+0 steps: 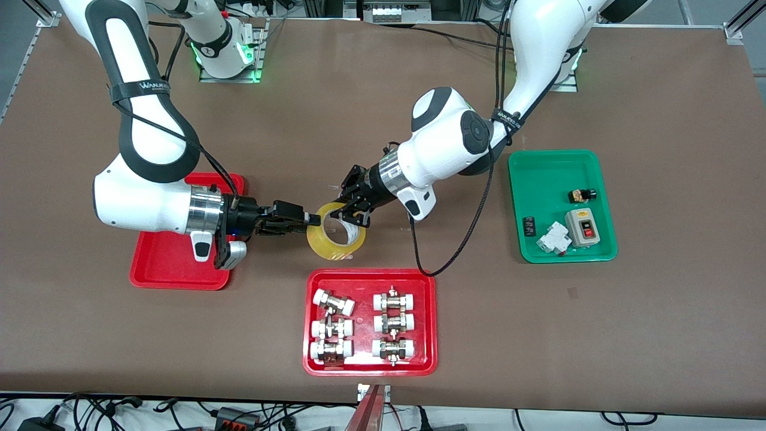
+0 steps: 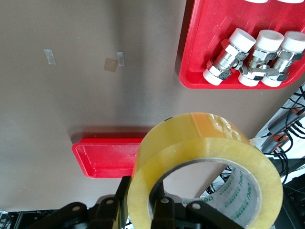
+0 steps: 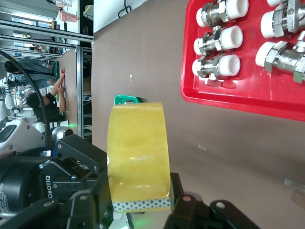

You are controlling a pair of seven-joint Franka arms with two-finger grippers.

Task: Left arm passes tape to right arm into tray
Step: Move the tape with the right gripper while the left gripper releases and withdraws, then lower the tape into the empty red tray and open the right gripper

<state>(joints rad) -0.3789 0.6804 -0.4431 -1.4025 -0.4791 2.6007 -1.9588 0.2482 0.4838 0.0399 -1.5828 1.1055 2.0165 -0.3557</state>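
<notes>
Next, my right gripper lets go of the yellow tape inside the plain red tray [image 1: 202,214], near that tray's side facing the green tray.
The yellow tape [image 1: 335,245] hangs above the table between the two grippers. My left gripper [image 1: 353,209] is shut on the roll's wall, one finger inside the core and one outside, as the left wrist view [image 2: 142,191] shows with the tape [image 2: 190,138]. My right gripper [image 1: 311,218] is shut across the roll's width at its other edge; the right wrist view [image 3: 138,191] shows the tape [image 3: 138,143] between its fingers. The plain red tray [image 1: 179,269] lies under the right arm's wrist and also shows in the left wrist view [image 2: 105,160].
A red tray [image 1: 370,365] of several metal-and-white pipe fittings lies nearer the front camera than the tape. A green tray [image 1: 538,179] with switch parts lies toward the left arm's end. A black cable [image 1: 455,245] droops from the left arm onto the table.
</notes>
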